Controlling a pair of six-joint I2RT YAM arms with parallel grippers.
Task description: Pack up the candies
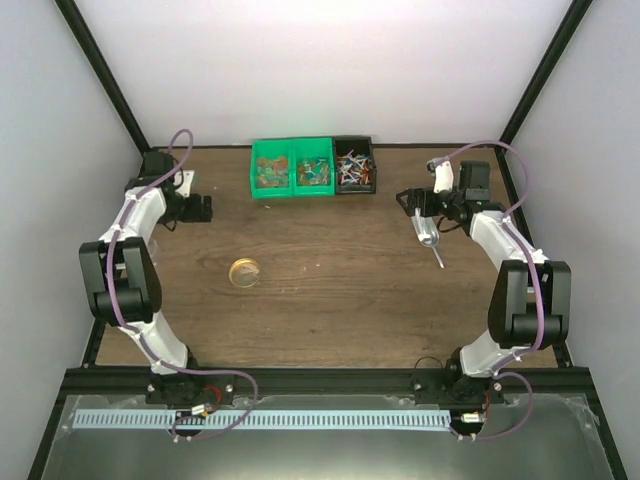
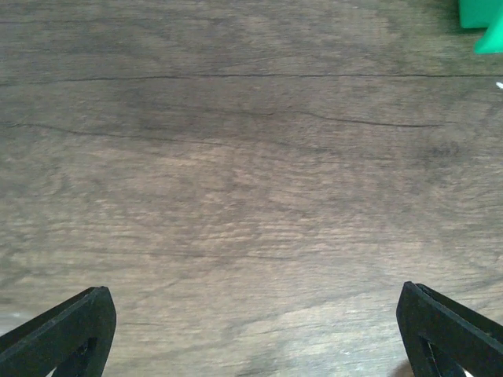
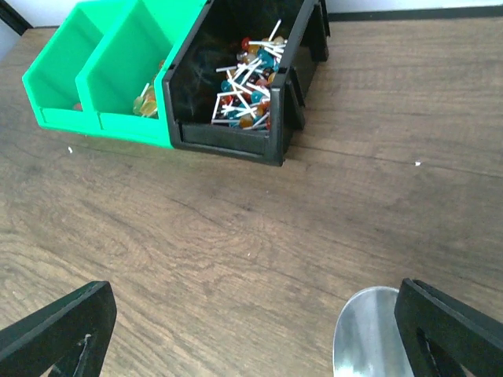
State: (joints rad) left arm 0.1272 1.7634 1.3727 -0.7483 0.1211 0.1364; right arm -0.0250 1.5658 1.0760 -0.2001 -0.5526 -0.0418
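Observation:
I need to close my right gripper on the touching sides [image 1: 334, 182] [image 3: 168, 77] of the black bin and the green bin beside it, near their front ends.
The candies [image 3: 247, 86] are small mixed-colour sweets on white sticks, piled in a black bin [image 3: 196, 129] at the table's back; they also show in the top view [image 1: 354, 165]. More sweets [image 1: 290, 172] lie in the two green bins [image 3: 118, 122] beside it. My right gripper [image 3: 251, 338] is open and empty over the table to the right of the black bin. The silver scoop [image 3: 369, 334] lies by its right finger [image 3: 452, 334]. My left gripper [image 2: 251, 338] is open and empty over bare wood at the far left, in the top view [image 1: 200, 210].
A round gold lid [image 1: 245, 273] lies on the wooden table [image 1: 330, 290] left of centre. The scoop [image 1: 430, 240] points its handle toward the near right. A corner of a green bin [image 2: 481, 20] shows at the top right of the left wrist view.

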